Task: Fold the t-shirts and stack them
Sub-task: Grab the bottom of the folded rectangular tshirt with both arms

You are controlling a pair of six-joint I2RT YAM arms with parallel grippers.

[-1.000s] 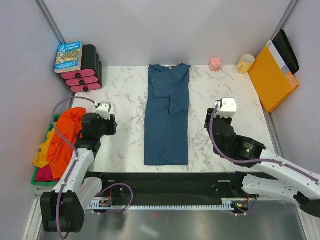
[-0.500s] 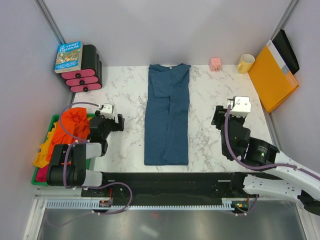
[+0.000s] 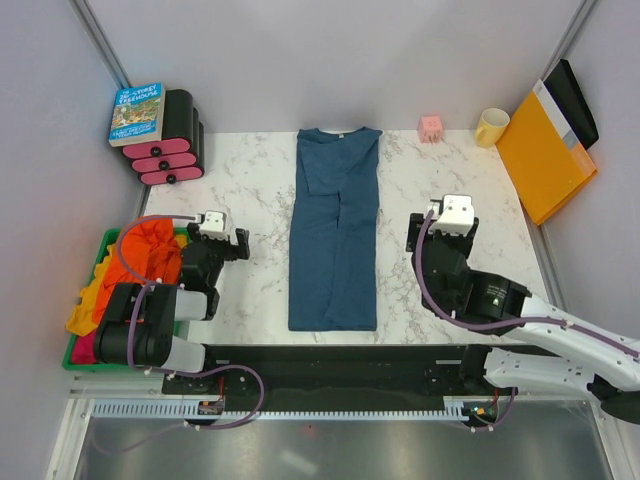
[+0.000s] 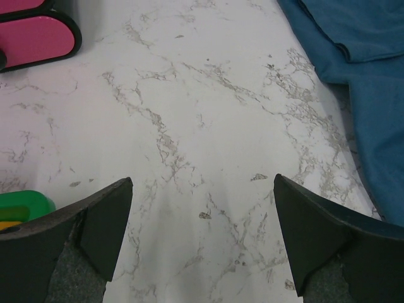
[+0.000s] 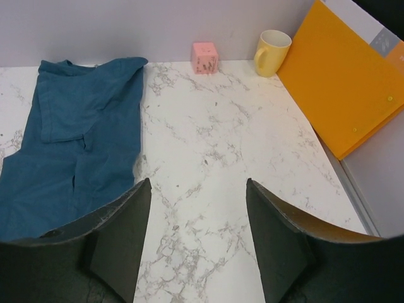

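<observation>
Next, I close my left gripper on the bottom corner point(image 3: 291, 328) of the blue t-shirt, on the side of the shirt that is toward the green bin.
A dark teal-blue t-shirt point(image 3: 335, 235) lies flat on the marble table, folded lengthwise into a long strip, collar at the far edge. It shows at the top right of the left wrist view point(image 4: 360, 57) and on the left of the right wrist view point(image 5: 69, 139). Orange, yellow and pink-red t-shirts point(image 3: 135, 265) are heaped in a green bin at the left. My left gripper point(image 3: 228, 240) point(image 4: 202, 183) is open over bare marble left of the blue shirt. On the shirt's right, my right gripper point(image 3: 440, 222) point(image 5: 197, 181) is open too, holding nothing.
A book on stacked black-and-pink cases point(image 3: 165, 140) stands at the back left. A pink cube point(image 3: 431, 127), a yellow mug point(image 3: 491, 126) and an orange-yellow folder point(image 3: 545, 155) sit at the back right. The green bin point(image 3: 85, 352) hangs off the table's left edge.
Both grippers have opened wider. The left arm's elbow swung toward the back, beside the bin, its gripper staying nearly in place. The right gripper swung right, then returned left. The blue shirt has not moved.
</observation>
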